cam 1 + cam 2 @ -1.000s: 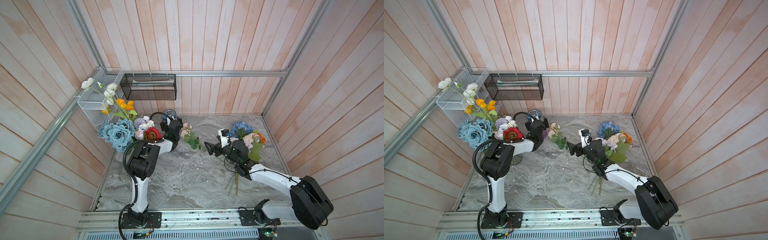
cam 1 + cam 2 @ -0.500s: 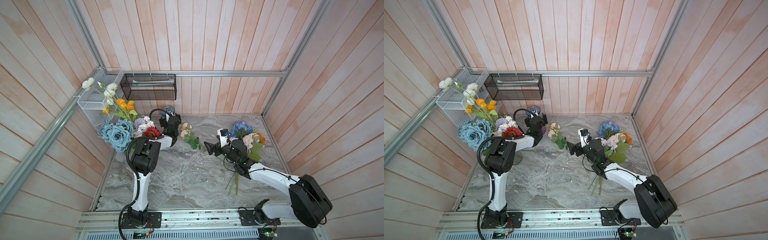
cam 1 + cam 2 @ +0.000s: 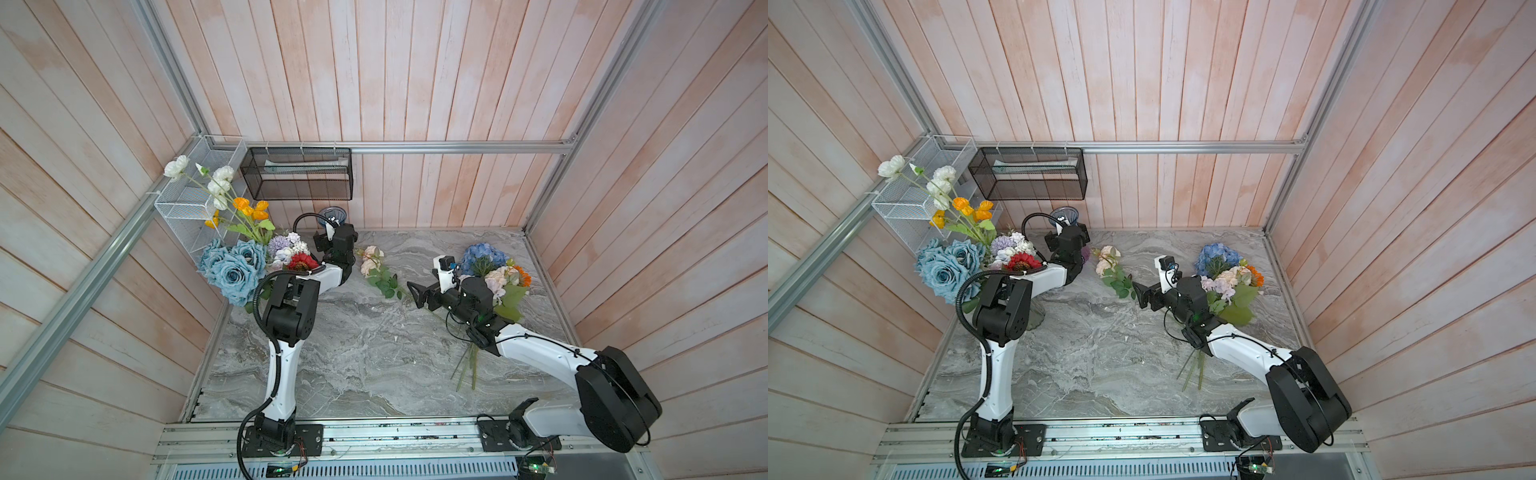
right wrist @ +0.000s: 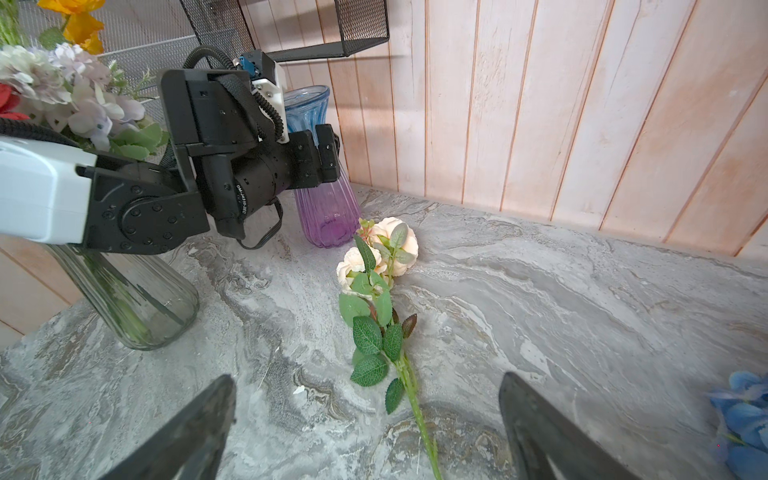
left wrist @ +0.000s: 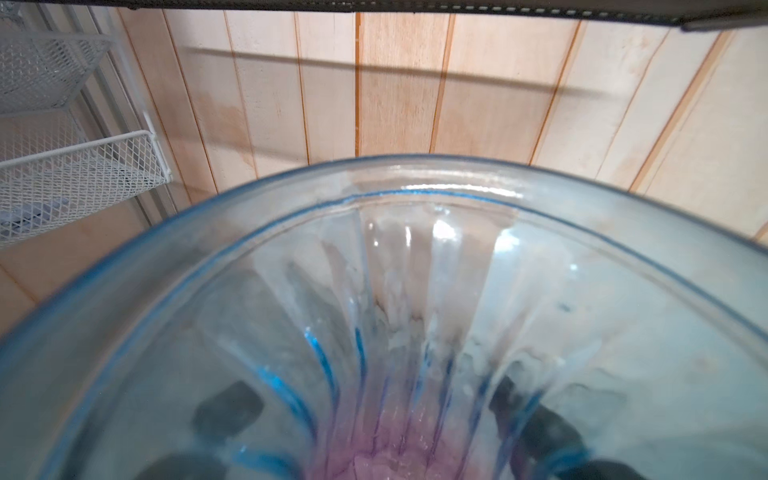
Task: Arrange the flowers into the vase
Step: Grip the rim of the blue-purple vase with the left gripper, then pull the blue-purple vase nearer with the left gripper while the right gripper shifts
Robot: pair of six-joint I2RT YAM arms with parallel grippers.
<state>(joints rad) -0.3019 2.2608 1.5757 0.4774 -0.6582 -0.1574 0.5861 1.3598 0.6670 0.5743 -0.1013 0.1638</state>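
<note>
I will next move my right gripper to the peach rose stem's green stalk (image 3: 404, 296) (image 4: 418, 416), just below its lowest leaf, and close it there.
A blue-and-purple glass vase (image 3: 333, 215) (image 3: 1064, 216) (image 4: 328, 222) stands at the back wall. My left gripper (image 5: 382, 415) is open, and its dark fingers (image 5: 230, 409) show through the glass on both sides of the vase's neck (image 5: 415, 195). I cannot tell whether they touch it. A peach rose stem (image 3: 371, 259) (image 3: 1106, 259) (image 4: 395, 245) lies on the table. My right gripper (image 3: 415, 295) (image 4: 365, 380) is open just above its green stalk. More flowers, a blue hydrangea (image 3: 482, 253) among them, lie behind the right arm.
A clear glass vase (image 4: 137, 299) at the left holds dusty-blue roses (image 3: 235, 266), orange and white poppies (image 3: 249, 208) and a red sunflower (image 3: 302, 262). A black mesh basket (image 3: 297, 172) and a white wire basket (image 3: 195, 195) hang on the walls. The table (image 3: 374, 353) is grey marble.
My left gripper has moved back toward the wall and now straddles the blue-and-purple vase. The right arm has barely moved.
</note>
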